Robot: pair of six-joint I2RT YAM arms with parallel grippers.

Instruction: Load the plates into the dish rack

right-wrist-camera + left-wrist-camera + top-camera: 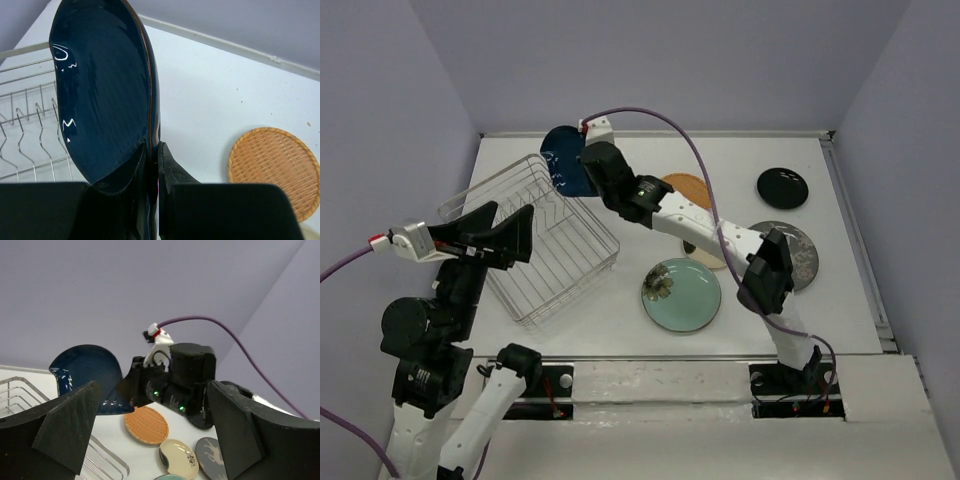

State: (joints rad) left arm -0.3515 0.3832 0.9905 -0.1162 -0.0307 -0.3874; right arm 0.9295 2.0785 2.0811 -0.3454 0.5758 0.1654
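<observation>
Next, my right gripper releases the dark blue teardrop plate, now on edge above the table, between the wires in the dish rack's far corner [550,187].
My right gripper [582,168] [153,150] is shut on the rim of the dark blue teardrop plate [563,158] [100,95] [85,371]. It holds the plate on edge above the table, just past the far corner of the dish rack [545,245] [25,127] [15,396]. My left gripper [525,235] [152,392] hangs open and empty over the rack's left side. The orange round plate [690,186] [146,426] [272,167], the small cream plate [179,459], the pale teal plate [681,294], the grey deer plate [804,252] [212,455] and the glossy black plate [782,187] lie flat on the table.
The right arm [700,225] stretches across the table over the cream plate, hiding most of it from above. A raised lip [855,240] runs along the table's right edge, and purple-grey walls close in the back and sides.
</observation>
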